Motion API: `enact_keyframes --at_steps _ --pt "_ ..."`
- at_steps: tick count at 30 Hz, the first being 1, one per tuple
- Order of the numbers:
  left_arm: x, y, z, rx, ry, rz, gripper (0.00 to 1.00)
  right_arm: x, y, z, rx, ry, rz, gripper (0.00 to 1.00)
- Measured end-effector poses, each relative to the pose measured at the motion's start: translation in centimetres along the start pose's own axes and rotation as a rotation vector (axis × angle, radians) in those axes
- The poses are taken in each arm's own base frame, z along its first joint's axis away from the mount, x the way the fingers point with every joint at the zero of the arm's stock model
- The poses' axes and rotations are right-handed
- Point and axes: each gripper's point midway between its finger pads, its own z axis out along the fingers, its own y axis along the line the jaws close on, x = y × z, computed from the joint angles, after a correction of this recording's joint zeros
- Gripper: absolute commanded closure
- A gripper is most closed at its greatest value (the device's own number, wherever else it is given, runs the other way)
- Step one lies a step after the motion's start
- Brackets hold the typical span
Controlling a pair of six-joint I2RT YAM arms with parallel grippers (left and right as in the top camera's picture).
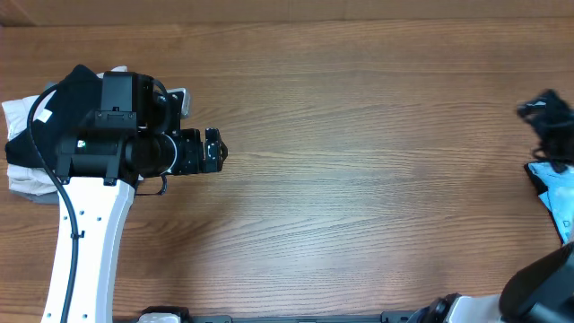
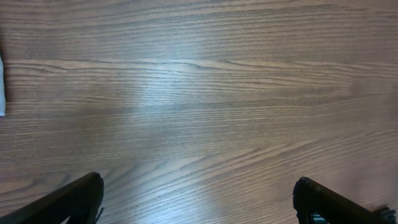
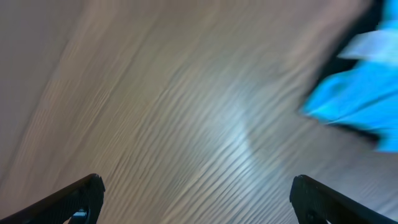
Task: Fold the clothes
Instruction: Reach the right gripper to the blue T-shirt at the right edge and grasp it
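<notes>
I will move my right gripper to the sky-blue T-shirt next, and there it should close on the shirt's collar (image 1: 540,168) (image 3: 329,109) near the white label, beside the black garment.
A sky-blue T-shirt (image 1: 558,193) with white lettering lies at the table's right edge, partly out of frame. It also shows as a blurred blue shape in the right wrist view (image 3: 360,93). A black garment (image 1: 549,121) lies under it. At the far left a black garment (image 1: 65,94) rests on a white garment (image 1: 22,175), partly under my left arm. My left gripper (image 1: 215,151) is open and empty over bare wood (image 2: 199,186). My right gripper (image 3: 196,186) is open and empty over the table, left of the blue shirt.
The wooden table (image 1: 359,135) fills the view. My left arm (image 1: 85,233) reaches up from the front left edge. Part of my right arm (image 1: 538,287) shows at the front right corner. A white sliver (image 2: 2,87) shows at the left wrist view's edge.
</notes>
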Motion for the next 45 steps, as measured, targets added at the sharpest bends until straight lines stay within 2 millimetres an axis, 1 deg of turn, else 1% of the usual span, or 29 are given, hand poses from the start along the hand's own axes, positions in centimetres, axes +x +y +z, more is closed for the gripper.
enact_keyframes --at_steps 2,5,7,9,12,14,16,17,20,22,23,25,27,28,33,36,40,41,43,44,45 --pt "0.0 0.0 0.0 0.0 -0.001 0.0 0.0 -0.9 -2.3 0.9 0.055 -0.01 0.055 0.05" --pt "-0.1 0.0 0.0 0.0 -0.002 0.001 0.0 -1.4 -5.4 3.1 0.149 -0.006 0.102 0.08" --pt "-0.3 -0.1 0.0 0.002 -0.012 0.004 0.0 -1.4 -6.9 5.0 0.195 0.006 0.117 0.1" --pt "-0.6 -0.1 0.0 0.004 -0.026 0.008 0.0 -1.2 -7.8 6.8 0.221 0.02 0.125 0.12" --pt "-1.0 -0.2 0.0 0.006 -0.039 0.012 0.0 -0.8 -9.1 8.7 0.262 0.036 0.13 0.13" --pt "-1.0 -0.2 0.0 0.007 -0.04 0.012 0.0 -0.7 -9.7 9.4 0.286 0.038 0.129 0.2" --pt "-1.0 -0.2 0.0 0.007 -0.04 0.011 0.0 -0.2 -10.5 9.8 0.322 0.052 0.13 0.22" --pt "-1.0 -0.2 0.0 0.006 -0.04 0.011 0.0 0.1 -10.9 9.9 0.342 0.061 0.133 0.23" --pt "-1.0 -0.2 0.0 0.007 -0.041 0.011 0.0 0.9 -12.1 10.1 0.397 0.088 0.131 0.31" --pt "-1.0 -0.2 0.0 0.007 -0.041 0.012 0.0 1.6 -12.8 10.1 0.433 0.111 0.132 0.34" --pt "-1.0 -0.2 0.0 0.007 -0.041 0.011 0.0 1.9 -13.1 10.0 0.452 0.123 0.136 0.43" --pt "-1.0 -0.2 0.0 0.007 -0.04 0.011 0.0 2.6 -13.8 9.9 0.488 0.143 0.144 0.67" --pt "-1.0 -0.2 0.0 0.006 -0.041 0.011 0.0 2.8 -14.1 9.8 0.509 0.146 0.156 0.82" --pt "-1.0 -0.2 0.0 0.006 -0.041 0.011 0.0 2.8 -14.2 9.7 0.513 0.145 0.157 0.84" --pt "-1.0 -0.2 0.0 0.006 -0.039 0.011 0.0 2.6 -14.0 9.6 0.505 0.137 0.171 0.87" --pt "-1.0 -0.2 0.0 0.006 -0.039 0.01 0.0 2.0 -13.0 8.9 0.464 0.12 0.172 0.91" --pt "-1.0 -0.2 0.0 0.006 -0.038 0.01 0.0 -0.3 -9.4 6.1 0.322 0.065 0.167 0.96" --pt "-1.0 -0.2 0.0 0.006 -0.038 0.01 0.0 -0.9 -8.1 4.9 0.271 0.047 0.165 0.96" --pt "-0.9 -0.2 0.0 0.006 -0.038 0.01 0.0 -1.4 -6.5 3.3 0.208 0.03 0.162 0.96" --pt "-0.9 -0.2 0.0 0.006 -0.037 0.01 0.0 -1.5 -5.4 2.5 0.166 0.029 0.154 0.96" --pt "-0.9 -0.2 0.0 0.006 -0.037 0.01 0.0 -1.3 -4.7 2.0 0.142 0.034 0.146 0.96"
